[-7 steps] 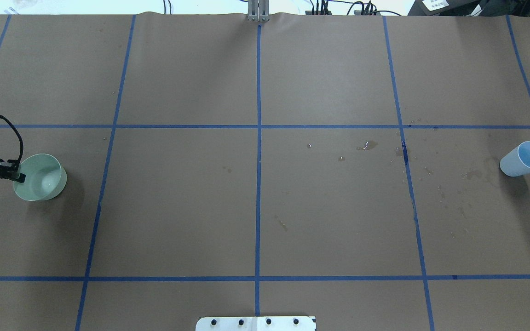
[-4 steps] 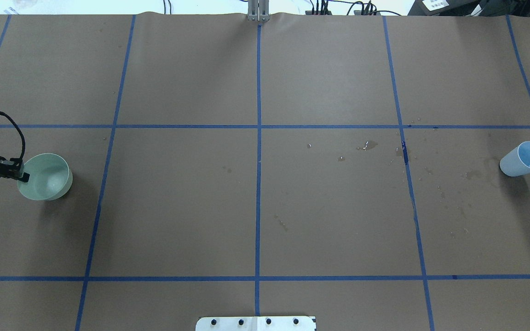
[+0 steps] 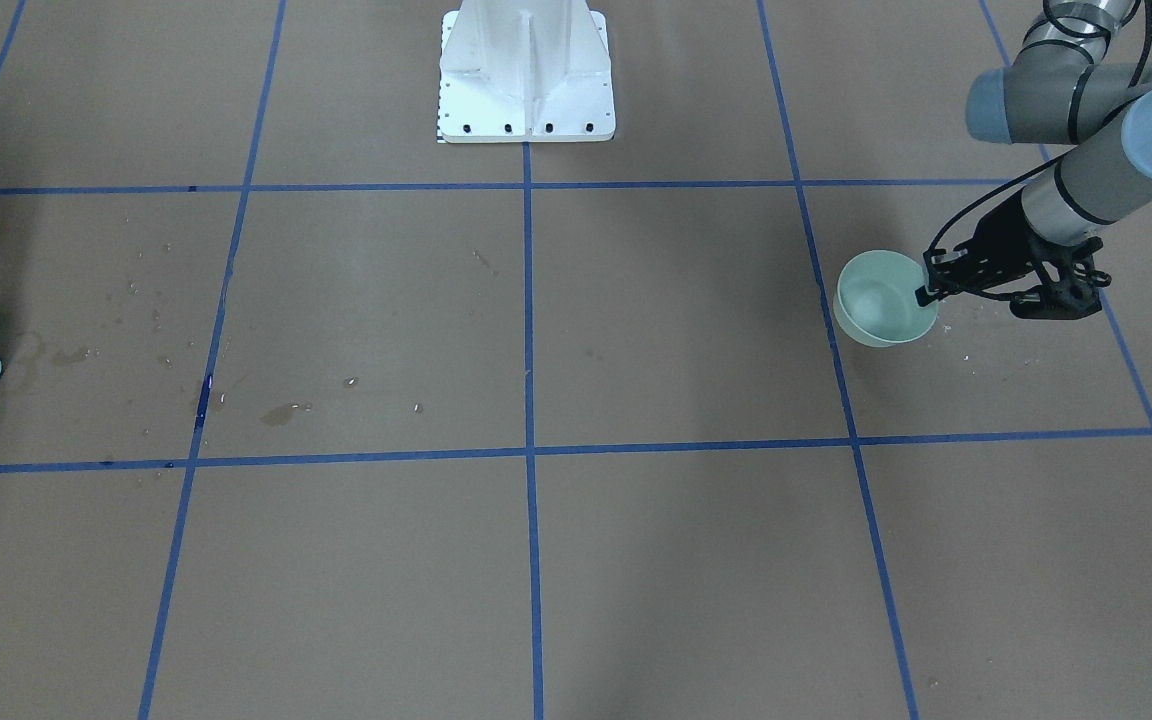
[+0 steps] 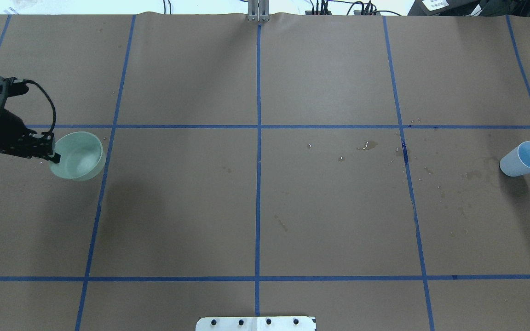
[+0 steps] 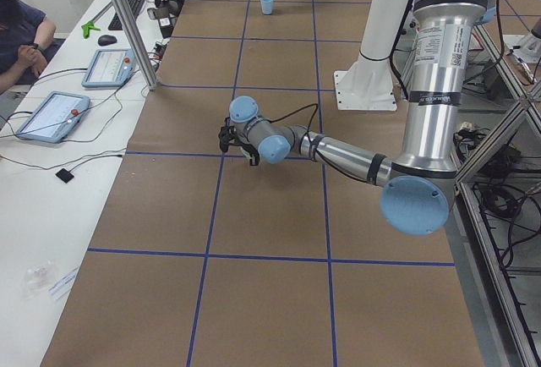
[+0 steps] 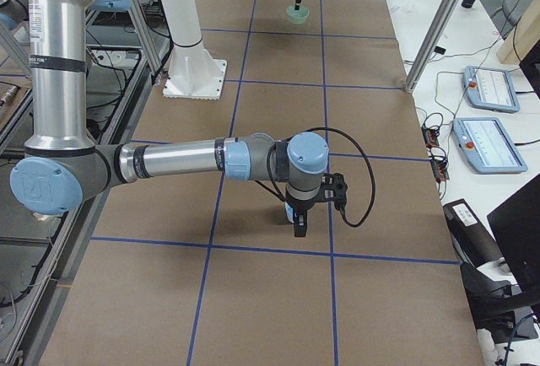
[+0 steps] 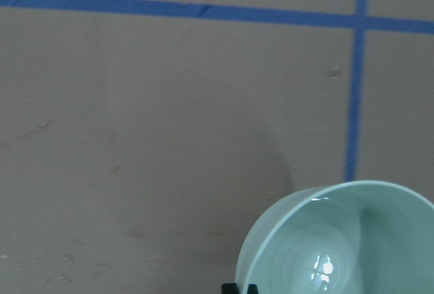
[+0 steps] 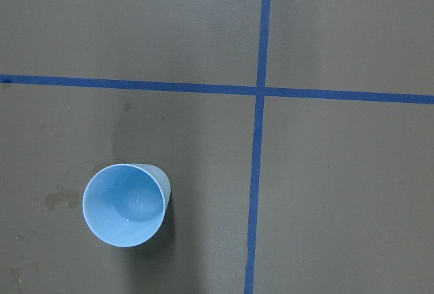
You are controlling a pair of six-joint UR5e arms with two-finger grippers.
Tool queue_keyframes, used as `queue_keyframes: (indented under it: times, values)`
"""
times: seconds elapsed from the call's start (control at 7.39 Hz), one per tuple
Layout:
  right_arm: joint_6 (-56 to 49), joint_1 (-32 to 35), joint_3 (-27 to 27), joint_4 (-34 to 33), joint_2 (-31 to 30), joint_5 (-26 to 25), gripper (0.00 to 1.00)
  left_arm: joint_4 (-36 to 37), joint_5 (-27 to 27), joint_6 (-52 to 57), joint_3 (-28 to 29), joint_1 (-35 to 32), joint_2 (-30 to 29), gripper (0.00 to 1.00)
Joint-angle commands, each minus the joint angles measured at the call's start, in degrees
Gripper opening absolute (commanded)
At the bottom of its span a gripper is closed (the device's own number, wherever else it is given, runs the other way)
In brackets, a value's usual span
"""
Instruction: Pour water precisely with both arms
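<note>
The left gripper needs to release the pale green bowl on the middle blue tape line (image 3: 524, 382), just before its farther crossing.
My left gripper (image 4: 55, 157) is shut on the near rim of a pale green bowl (image 4: 80, 155) and holds it above the table, at the left. It also shows in the front-facing view (image 3: 924, 292) with the bowl (image 3: 881, 300). In the left wrist view the bowl (image 7: 339, 240) has a bright glint in its bottom, perhaps water (image 7: 325, 267). A light blue cup (image 4: 523, 158) stands at the far right, directly below the right wrist camera (image 8: 125, 204). My right gripper (image 6: 299, 224) shows only in the exterior right view; I cannot tell whether it is open or shut.
Wet spots and stains (image 4: 368, 145) lie on the brown paper right of centre. The white pedestal base (image 3: 526, 75) stands at the robot's side. Blue tape lines cross the table. Tablets (image 5: 51, 115) and an operator (image 5: 21, 33) are beyond the far edge.
My left gripper has carried the green bowl up off the table, rightward and further from the robot. The blue cup has not moved.
</note>
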Motion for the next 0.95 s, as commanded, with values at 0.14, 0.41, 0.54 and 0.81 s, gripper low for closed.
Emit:
queue_keyframes:
  times: [0.14,0.41,0.54,0.81]
  values:
    - [0.0,0.4,0.09,-0.06,0.11,-0.05,1.0,1.74,1.25,-21.47,1.35,6.21,-14.02,0.0]
    - [0.0,0.4,0.01,-0.06,0.64,-0.49,1.0,1.74,8.77,-32.74,6.86,13.23,-24.47,0.0]
    - [0.0,0.4,0.01,-0.06,0.72,-0.58,1.0,1.74,12.73,-35.23,11.77,16.23,-29.93,0.0]
    - [-0.09,0.4,0.01,-0.06,0.64,-0.58,1.0,1.83,18.19,-37.01,20.56,19.76,-37.77,0.0]
